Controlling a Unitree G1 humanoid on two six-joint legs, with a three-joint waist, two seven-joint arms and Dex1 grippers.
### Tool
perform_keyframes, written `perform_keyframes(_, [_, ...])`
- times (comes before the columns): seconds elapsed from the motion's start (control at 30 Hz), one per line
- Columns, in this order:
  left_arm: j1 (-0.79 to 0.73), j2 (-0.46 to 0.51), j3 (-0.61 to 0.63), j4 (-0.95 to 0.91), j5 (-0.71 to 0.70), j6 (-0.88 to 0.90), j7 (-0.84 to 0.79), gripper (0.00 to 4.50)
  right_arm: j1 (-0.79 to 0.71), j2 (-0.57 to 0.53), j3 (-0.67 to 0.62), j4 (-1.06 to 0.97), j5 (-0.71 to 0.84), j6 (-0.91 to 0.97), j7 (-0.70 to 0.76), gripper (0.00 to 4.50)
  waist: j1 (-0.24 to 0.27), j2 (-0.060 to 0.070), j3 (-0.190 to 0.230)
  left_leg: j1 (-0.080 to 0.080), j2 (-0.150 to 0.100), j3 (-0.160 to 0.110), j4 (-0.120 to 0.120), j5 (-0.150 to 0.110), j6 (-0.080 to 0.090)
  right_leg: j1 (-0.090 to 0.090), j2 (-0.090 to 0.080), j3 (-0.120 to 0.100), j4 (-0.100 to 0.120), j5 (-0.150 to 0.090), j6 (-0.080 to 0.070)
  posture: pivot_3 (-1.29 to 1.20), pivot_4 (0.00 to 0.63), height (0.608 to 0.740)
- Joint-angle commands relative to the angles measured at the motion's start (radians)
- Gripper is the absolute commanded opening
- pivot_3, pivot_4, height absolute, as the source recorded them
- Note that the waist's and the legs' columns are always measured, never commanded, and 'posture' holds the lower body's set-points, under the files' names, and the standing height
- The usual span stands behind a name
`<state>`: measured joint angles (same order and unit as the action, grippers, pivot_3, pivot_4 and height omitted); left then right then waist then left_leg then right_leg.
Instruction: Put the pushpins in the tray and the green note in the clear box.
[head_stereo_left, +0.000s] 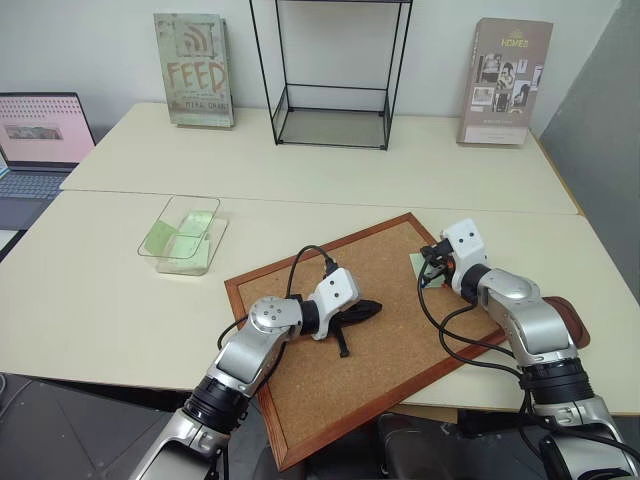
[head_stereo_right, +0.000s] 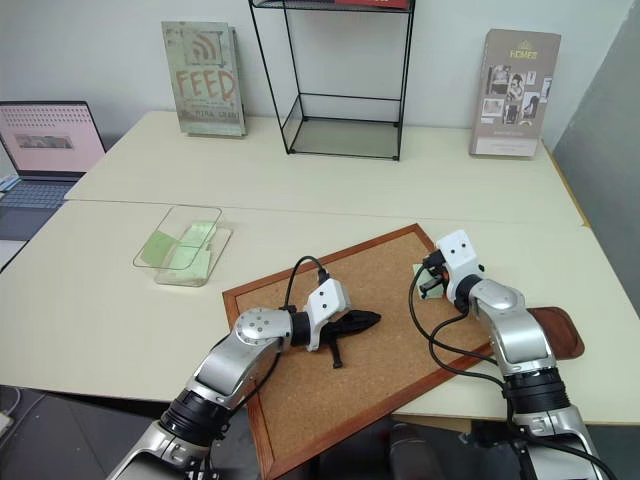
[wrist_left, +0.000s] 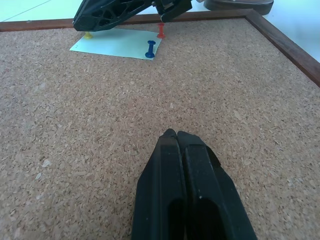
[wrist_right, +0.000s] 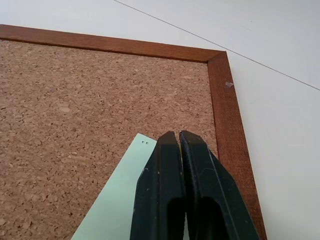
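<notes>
My right gripper has the yellow pin. It will let go of it inside the reddish-brown tray (head_stereo_left: 560, 314), close to the tray's far edge.
The green note (wrist_left: 112, 46) lies on the corkboard (head_stereo_left: 390, 340) near its back corner. It carries three pushpins: yellow (wrist_left: 87, 35), blue (wrist_left: 150, 48) and red (wrist_left: 160, 31). My right gripper (wrist_right: 176, 136) is shut low over the note. Its tips (wrist_left: 82, 24) sit right on top of the yellow pin, and I cannot tell whether the pin is pinched. My left gripper (head_stereo_left: 375, 308) is shut and empty, resting on the middle of the board. The reddish-brown tray (head_stereo_right: 560, 330) lies off the board's right edge, partly under my right forearm. The clear box (head_stereo_left: 185, 235) stands on the table to the left, with green slips inside.
At the table's back stand a black wire-frame shelf (head_stereo_left: 330, 90) and two upright books (head_stereo_left: 195, 70) (head_stereo_left: 505, 80). An open laptop (head_stereo_left: 40, 140) is at the far left. The corkboard lies askew, with its near corner hanging over the table's front edge.
</notes>
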<state>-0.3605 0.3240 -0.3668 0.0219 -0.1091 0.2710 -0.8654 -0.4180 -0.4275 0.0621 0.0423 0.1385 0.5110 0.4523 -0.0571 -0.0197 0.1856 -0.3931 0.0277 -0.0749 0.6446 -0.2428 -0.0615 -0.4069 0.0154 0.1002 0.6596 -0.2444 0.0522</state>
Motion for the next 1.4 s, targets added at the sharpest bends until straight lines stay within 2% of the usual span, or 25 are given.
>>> perform_keyframes(0.03, [0.019,0.006,-0.027,0.013,0.020,0.002,-0.009,0.00,-0.013,0.005,-0.039,-0.083,0.012,-0.021,-0.008,0.05,0.000,0.000,0.000,0.000,0.000,0.000,0.000,0.000,0.000,0.000,0.000,0.000,0.000,0.000,0.000,0.00,0.150,0.740])
perform_keyframes(0.4, [0.020,-0.001,-0.035,0.028,0.024,-0.006,-0.009,0.00,0.004,0.010,-0.051,-0.192,0.012,0.011,-0.024,0.05,0.000,0.000,0.000,0.000,0.000,0.000,0.000,0.000,0.000,0.000,0.000,0.000,0.000,0.000,0.000,0.00,0.150,0.740])
perform_keyframes(0.53, [0.021,-0.004,-0.038,0.026,0.023,-0.005,-0.009,0.00,0.030,-0.017,-0.099,-0.283,0.015,0.047,-0.042,0.05,0.000,0.000,0.000,0.000,0.000,0.000,0.000,0.000,0.000,0.000,0.000,0.000,0.000,0.000,0.000,0.00,0.150,0.740])
perform_keyframes(0.67, [0.028,-0.003,-0.043,0.018,0.022,-0.004,-0.008,0.00,0.130,-0.094,-0.169,-0.426,0.015,0.097,-0.027,0.05,0.010,0.000,0.000,-0.001,-0.001,-0.001,0.000,0.000,0.000,0.000,0.000,-0.001,-0.001,-0.001,0.000,0.00,0.150,0.740])
perform_keyframes(0.83, [0.036,0.003,-0.046,0.009,0.022,-0.005,-0.012,0.00,0.376,-0.219,-0.298,-0.574,-0.036,0.116,-0.013,0.05,0.012,0.001,0.000,-0.002,-0.001,-0.001,-0.001,0.000,0.000,0.000,-0.001,-0.001,-0.002,-0.002,0.000,0.00,0.150,0.740])
perform_keyframes(1.1, [0.027,0.008,-0.048,0.022,0.024,-0.016,-0.020,0.00,0.684,-0.290,-0.458,-0.627,-0.116,0.107,-0.007,0.05,0.007,0.003,-0.002,0.001,-0.001,0.000,0.000,0.000,0.000,0.001,-0.001,0.000,-0.002,-0.005,-0.005,0.00,0.150,0.740])
perform_keyframes(1.27, [0.029,0.008,-0.050,0.018,0.022,-0.014,-0.023,0.00,0.756,-0.288,-0.494,-0.609,-0.126,0.118,-0.001,0.05,0.004,0.004,-0.002,0.001,-0.001,0.001,0.001,0.000,0.000,0.001,-0.001,0.001,-0.002,-0.005,-0.005,0.00,0.150,0.740])
perform_keyframes(1.4, [0.030,0.009,-0.051,0.016,0.023,-0.013,-0.025,0.00,0.749,-0.273,-0.492,-0.590,-0.117,0.129,-0.003,0.05,0.004,0.003,-0.002,0.001,-0.001,0.001,0.000,0.000,0.000,0.001,-0.001,0.001,-0.002,-0.005,-0.005,0.00,0.150,0.740])
